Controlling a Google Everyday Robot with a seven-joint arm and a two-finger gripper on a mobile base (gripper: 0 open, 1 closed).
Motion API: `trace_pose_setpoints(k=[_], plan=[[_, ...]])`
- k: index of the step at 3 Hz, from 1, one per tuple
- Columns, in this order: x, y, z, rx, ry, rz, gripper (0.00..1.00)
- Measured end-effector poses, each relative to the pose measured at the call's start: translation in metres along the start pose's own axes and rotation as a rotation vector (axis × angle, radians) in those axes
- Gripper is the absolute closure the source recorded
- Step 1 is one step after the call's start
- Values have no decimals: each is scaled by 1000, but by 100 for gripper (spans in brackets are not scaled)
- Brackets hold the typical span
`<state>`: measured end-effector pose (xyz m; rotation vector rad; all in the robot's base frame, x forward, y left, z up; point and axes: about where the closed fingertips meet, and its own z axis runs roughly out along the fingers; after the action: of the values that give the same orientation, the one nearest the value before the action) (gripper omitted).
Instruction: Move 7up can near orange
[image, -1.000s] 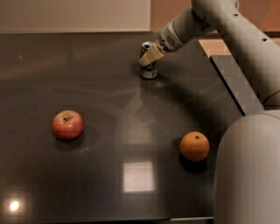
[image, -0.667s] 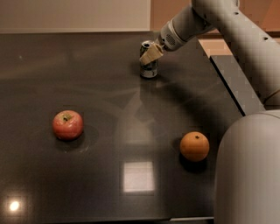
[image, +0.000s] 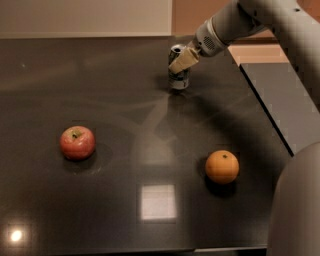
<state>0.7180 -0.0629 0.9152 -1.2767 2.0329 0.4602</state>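
My gripper is to let go of the 7up can on the dark table (image: 204, 144), close behind the orange.
The 7up can (image: 179, 80) stands upright at the far middle-right of the dark table (image: 125, 100); its silver top and pale sides show. My gripper (image: 177, 64) reaches in from the upper right and is shut on the can's upper part, with one beige finger (image: 182, 60) across its front. The orange (image: 222, 166) lies at the near right, well in front of the can. The other finger is hidden behind the can.
A red apple (image: 77, 142) lies at the near left. A grey raised surface (image: 285, 100) borders the table on the right. My arm's large body (image: 297, 205) fills the lower right corner. A bright light reflection (image: 158, 201) shows near the front edge.
The gripper and the can have shifted a little to the right together. The orange and the apple have not moved.
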Motion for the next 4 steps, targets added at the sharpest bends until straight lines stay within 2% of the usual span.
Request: trace_pose_setpoints(k=[2,4], plan=[[24,42,-61,-27,-19,-6,100],[48,101,-97,-69,-4,-36,100]])
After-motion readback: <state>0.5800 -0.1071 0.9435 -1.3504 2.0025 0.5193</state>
